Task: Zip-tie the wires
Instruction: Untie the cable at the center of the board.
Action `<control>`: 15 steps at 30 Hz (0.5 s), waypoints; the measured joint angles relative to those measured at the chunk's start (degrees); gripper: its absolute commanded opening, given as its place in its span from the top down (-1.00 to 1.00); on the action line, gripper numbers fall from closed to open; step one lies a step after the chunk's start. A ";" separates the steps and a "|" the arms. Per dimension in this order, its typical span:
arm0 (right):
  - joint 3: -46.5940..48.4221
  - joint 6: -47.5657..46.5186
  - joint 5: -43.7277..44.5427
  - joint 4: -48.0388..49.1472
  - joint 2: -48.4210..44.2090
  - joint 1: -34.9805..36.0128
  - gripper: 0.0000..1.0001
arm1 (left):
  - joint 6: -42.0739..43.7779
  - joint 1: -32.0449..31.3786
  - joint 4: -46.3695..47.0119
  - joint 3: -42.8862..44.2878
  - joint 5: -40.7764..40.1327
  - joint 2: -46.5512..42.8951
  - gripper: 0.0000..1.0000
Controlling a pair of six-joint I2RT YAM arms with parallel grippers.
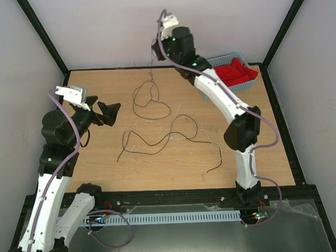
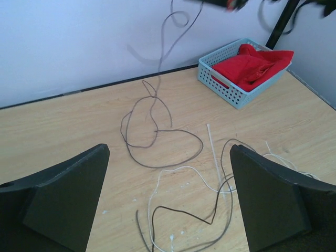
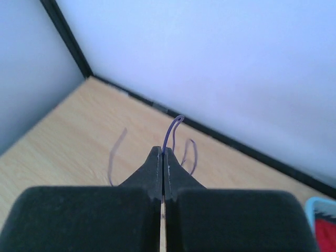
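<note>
Next, I move my left gripper to the hanging part (image 1: 152,59) (image 2: 163,44) of the thin dark wire below my right gripper and close it there.
My right gripper (image 1: 156,50) is raised high near the back wall and is shut on one thin dark wire (image 1: 151,102). The wire hangs down to the table and lies there in a loop. In the right wrist view a short bend of this wire (image 3: 173,128) sticks out past the closed gripper (image 3: 163,152). More thin wires (image 1: 157,139), dark and pale, curl across the middle of the table. The zip tie (image 2: 214,155) is a straight pale strip lying flat among them. My left gripper (image 1: 111,113) is open and empty, above the table to the left of the wires (image 2: 157,142).
A light blue basket (image 1: 247,84) holding red cloth stands at the back right corner and also shows in the left wrist view (image 2: 215,84). Black frame posts stand at the back corners. White walls enclose the wooden table (image 1: 92,174).
</note>
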 measured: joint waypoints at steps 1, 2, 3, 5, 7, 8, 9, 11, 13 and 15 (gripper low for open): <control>0.22 0.00 -0.48 0.39 -1.84 -0.50 1.00 | 0.52 0.20 0.37 0.63 0.44 1.05 -0.98; 0.28 0.00 -0.92 0.72 -3.50 -0.98 1.00 | 1.01 0.46 1.11 1.01 0.90 2.14 -0.98; 0.28 -0.02 -1.55 0.81 -5.01 -1.36 1.00 | 1.22 0.76 1.77 1.33 1.31 3.23 -0.98; 0.26 -0.07 -2.73 0.81 -7.45 -2.23 1.00 | 1.16 1.57 3.69 1.60 2.58 5.42 -0.98; -0.26 -0.09 -3.50 0.76 -9.42 -2.89 1.00 | 0.33 2.45 6.25 1.64 4.66 7.87 -0.98; -0.81 -0.15 -3.72 0.72 -10.40 -3.02 1.00 | -0.20 2.69 7.48 1.66 5.73 9.11 -0.98; -1.36 -0.22 -3.82 0.68 -11.21 -3.04 1.00 | -0.79 2.84 8.98 1.66 7.21 10.58 -0.98; -2.71 -0.59 -4.26 0.59 -12.83 -2.99 1.00 | -2.32 3.06 12.17 1.70 10.23 13.62 -0.98; -4.13 -0.92 -4.48 0.35 -14.14 -2.99 1.00 | -3.85 3.06 15.58 1.88 13.33 16.55 -0.98; -5.22 -1.25 -4.59 0.28 -15.04 -2.99 1.00 | -5.29 2.86 19.21 2.49 16.57 19.47 -0.98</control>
